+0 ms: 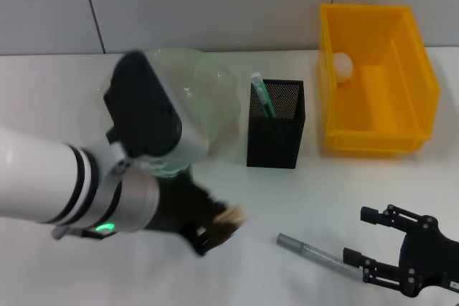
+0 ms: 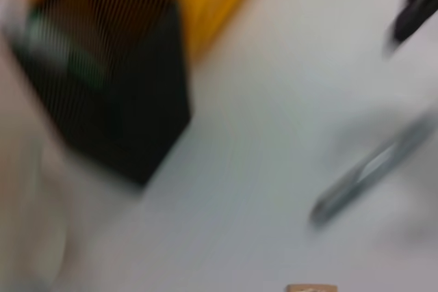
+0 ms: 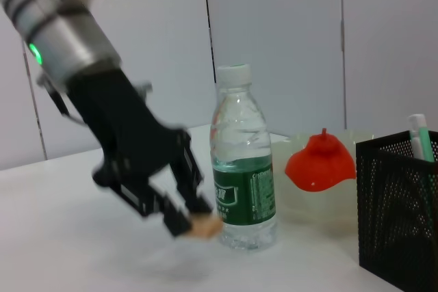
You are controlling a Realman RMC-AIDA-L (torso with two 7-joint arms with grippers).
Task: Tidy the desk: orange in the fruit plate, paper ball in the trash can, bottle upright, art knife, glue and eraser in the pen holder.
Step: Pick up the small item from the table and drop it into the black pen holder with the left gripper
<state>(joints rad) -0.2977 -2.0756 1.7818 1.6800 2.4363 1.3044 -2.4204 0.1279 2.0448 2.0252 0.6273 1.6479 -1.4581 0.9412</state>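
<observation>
Next, my left gripper releases the tan eraser, now low over the table's front middle, inside the black mesh pen holder (image 1: 285, 103) (image 2: 113, 22), next to the white-and-green stick.
My left gripper (image 1: 215, 227) hangs low over the table's front middle, shut on the small tan eraser (image 1: 231, 215), just left of and nearer than the black mesh pen holder (image 1: 276, 134). A white-and-green stick (image 1: 262, 94) stands in the holder. The grey art knife (image 1: 315, 254) lies on the table in front of my right gripper (image 1: 357, 234), which rests open at the front right. In the right wrist view the bottle (image 3: 243, 196) stands upright beside the eraser (image 3: 205, 227), and the orange (image 3: 320, 162) sits in the fruit plate (image 3: 301, 200). The paper ball (image 1: 344, 66) lies in the yellow trash can (image 1: 376, 80).
My left arm covers most of the fruit plate (image 1: 211, 80) and the bottle in the head view. The trash can stands at the back right, close to the pen holder. A white wall runs behind the table.
</observation>
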